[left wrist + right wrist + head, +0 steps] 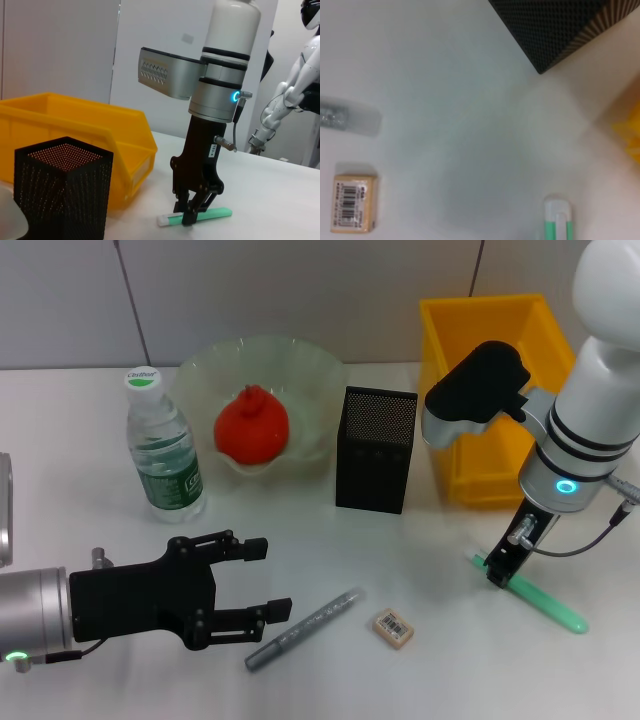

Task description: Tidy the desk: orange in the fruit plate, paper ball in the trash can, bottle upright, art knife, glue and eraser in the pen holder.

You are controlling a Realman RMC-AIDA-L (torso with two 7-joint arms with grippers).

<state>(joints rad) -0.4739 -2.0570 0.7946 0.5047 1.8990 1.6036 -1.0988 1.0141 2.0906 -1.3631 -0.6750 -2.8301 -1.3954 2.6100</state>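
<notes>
Next, I let go of the green art knife with my right gripper in the pen holder (357,415), against the pen holder's side near the fruit plate.
The orange (252,427) lies in the pale-green fruit plate (318,375). The bottle (163,450) stands upright to its left. The black mesh pen holder (375,450) (62,190) (555,25) stands beside the yellow trash can (495,390) (75,130). My right gripper (500,570) (191,216) points down at the table, its fingers closed on the green art knife (540,600) (217,213) (555,222), which lies flat. The grey glue pen (305,628) and the eraser (393,628) (354,204) lie on the table in front. My left gripper (245,585) is open and empty, left of the glue pen. No paper ball shows.
The white table (440,670) runs to a grey wall behind. A white robot (300,100) stands beyond the table in the left wrist view. The trash can's front lip is just behind my right arm.
</notes>
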